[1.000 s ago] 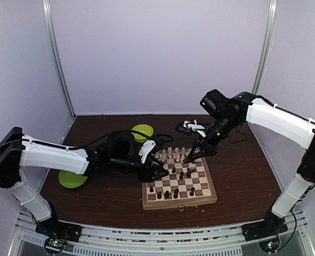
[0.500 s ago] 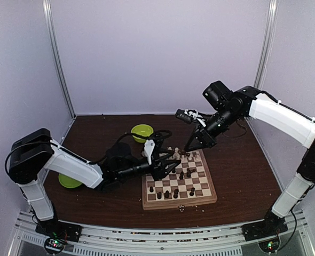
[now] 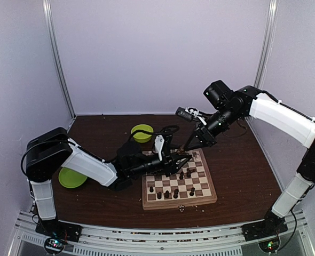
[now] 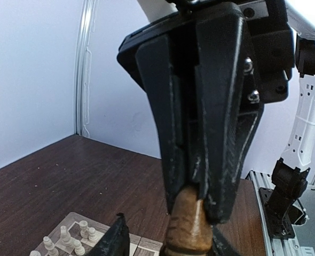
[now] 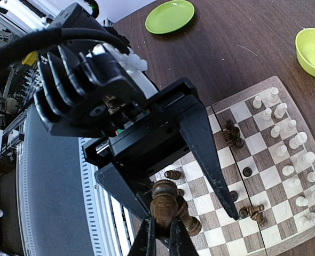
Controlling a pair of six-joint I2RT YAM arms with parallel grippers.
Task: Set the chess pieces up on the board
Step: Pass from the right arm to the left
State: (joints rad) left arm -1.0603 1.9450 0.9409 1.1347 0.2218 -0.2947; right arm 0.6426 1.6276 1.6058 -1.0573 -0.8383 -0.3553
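Another dark piece is stuck to the piece in my right gripper, so I should first use my left gripper to take that other piece (image 5: 190, 222) and pull it away.
The board (image 3: 180, 205) lies in the middle of the table with several dark chess pieces (image 3: 174, 193) scattered on it. Cream chess pieces (image 5: 291, 144) stand along its far rows. My right gripper (image 3: 189, 148) hangs over the board's far edge, shut on a dark brown piece (image 5: 165, 200). That piece also fills the lower middle of the left wrist view (image 4: 188, 229), between the right gripper's fingers (image 4: 221, 133). My left gripper (image 5: 189, 213) is open, one finger (image 5: 205, 154) on each side of the held piece, apart from it.
A lime-green bowl (image 3: 142, 132) sits behind the board's left corner. A lime-green plate (image 3: 72, 177) lies at the left, partly under the left arm. Both arms cross over the board's far half. Pale crumbs dot the table in front of the board.
The left arm has stretched rightward, bringing its open gripper up around the piece in the right gripper. The right gripper rose a little off the board and drew back.
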